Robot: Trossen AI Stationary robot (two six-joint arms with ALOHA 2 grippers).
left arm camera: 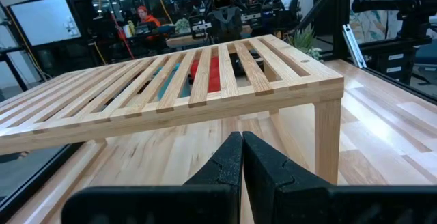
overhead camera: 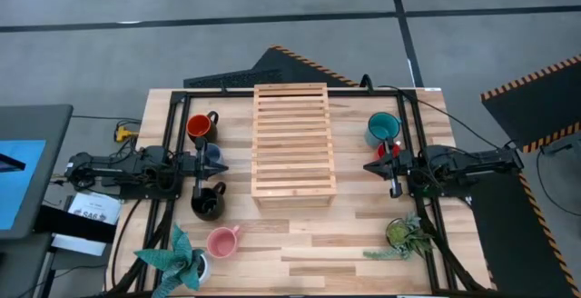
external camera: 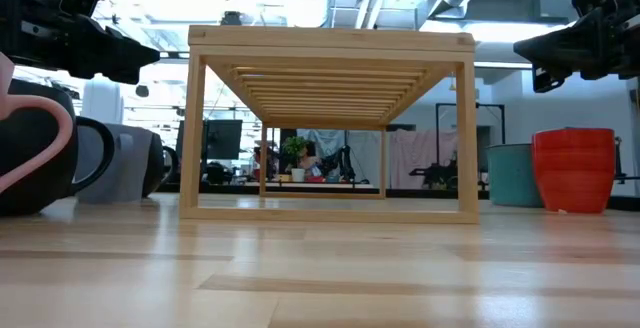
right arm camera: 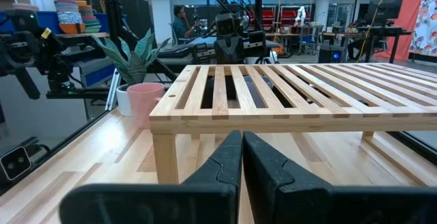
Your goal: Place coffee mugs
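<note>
My right gripper is to close on the rim of the teal mug (overhead camera: 391, 138), on the side next to the red mug.
A slatted wooden rack (overhead camera: 292, 144) stands at the table's middle. To its left stand the black mug with orange inside (overhead camera: 201, 126), the grey-blue mug (overhead camera: 212, 155), the all-black mug (overhead camera: 208, 203) and the pink mug (overhead camera: 221, 241). To its right are the teal mug (overhead camera: 383, 127) and the red mug (overhead camera: 388, 151). All rest on their bases. My left gripper (left arm camera: 242, 142) is shut and hovers left of the rack, above the grey-blue mug. My right gripper (right arm camera: 242, 142) is shut too, hovering right of the rack beside the red mug (external camera: 573, 168). Both point at the rack.
A potted plant (overhead camera: 177, 260) stands at the near left corner by the pink mug (right arm camera: 145, 101), and another plant (overhead camera: 399, 236) near the right edge. Bare wood (overhead camera: 300, 243) lies between the rack and the near edge. A black frame (overhead camera: 172, 98) borders the table.
</note>
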